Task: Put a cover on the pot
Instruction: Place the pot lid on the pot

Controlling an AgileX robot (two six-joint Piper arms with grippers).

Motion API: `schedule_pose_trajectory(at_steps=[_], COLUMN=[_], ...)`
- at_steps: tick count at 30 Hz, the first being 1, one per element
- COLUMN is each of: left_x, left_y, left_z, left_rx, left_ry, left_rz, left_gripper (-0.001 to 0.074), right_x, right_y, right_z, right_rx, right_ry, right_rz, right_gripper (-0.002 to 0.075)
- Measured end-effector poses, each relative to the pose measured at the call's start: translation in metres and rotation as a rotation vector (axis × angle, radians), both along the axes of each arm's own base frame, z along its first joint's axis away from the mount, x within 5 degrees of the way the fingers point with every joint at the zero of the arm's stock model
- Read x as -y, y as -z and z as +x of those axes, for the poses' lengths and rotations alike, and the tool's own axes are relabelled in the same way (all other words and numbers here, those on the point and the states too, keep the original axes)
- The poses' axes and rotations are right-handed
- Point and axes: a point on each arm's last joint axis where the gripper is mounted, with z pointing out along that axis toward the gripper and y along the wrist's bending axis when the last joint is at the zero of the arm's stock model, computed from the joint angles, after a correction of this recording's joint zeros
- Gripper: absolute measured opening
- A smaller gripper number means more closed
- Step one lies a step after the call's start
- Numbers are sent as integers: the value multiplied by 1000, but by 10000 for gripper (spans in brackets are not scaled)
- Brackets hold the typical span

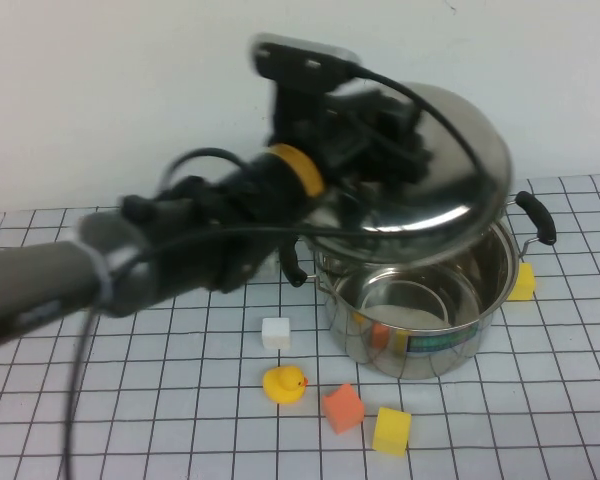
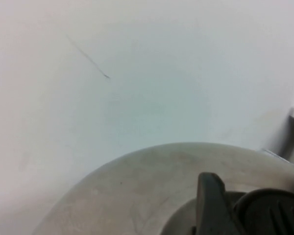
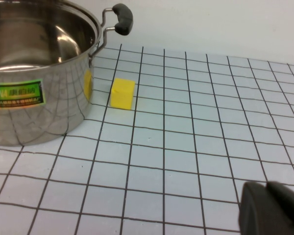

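Observation:
The domed lid will lie flat on the steel pot's open rim [image 1: 426,260], between the black side handles, when my left gripper lets go of it.
The steel pot [image 1: 458,322] stands open on the gridded table, right of centre, with black side handles and a green label. It also shows in the right wrist view [image 3: 34,112]. My left gripper [image 1: 392,135] is shut on the black knob [image 2: 269,210] of the domed steel lid [image 1: 460,190]. It holds the lid tilted just above the pot's back rim. One of its fingers [image 2: 210,200] shows against the lid [image 2: 137,196] in the left wrist view. My right gripper [image 3: 274,210] is shut and empty, low over the table to the right of the pot, outside the high view.
A white cube [image 1: 276,332], a yellow duck [image 1: 284,383], an orange cube [image 1: 343,407] and a yellow cube [image 1: 391,430] lie in front of the pot. Another yellow cube [image 1: 523,282] sits by its right side, also in the right wrist view [image 3: 123,93]. A white wall stands close behind.

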Motion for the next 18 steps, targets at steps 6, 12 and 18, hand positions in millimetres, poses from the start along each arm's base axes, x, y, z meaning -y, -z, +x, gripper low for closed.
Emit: schedule_pose_trajectory(at_steps=[6,12,18], left_x=[33,45,52], left_y=[23,53,73], left_z=[10,24,37], left_rx=[-17,-32,-78], left_ry=[55,58,45], left_rz=[37,103,171], left_gripper=[312,312,312], right_x=[0,0,0], right_y=[0,0,0], right_z=[0,0,0], right_rx=[0,0,0], right_ry=[0,0,0], right_rz=[0,0,0], right_gripper=[9,9,9])
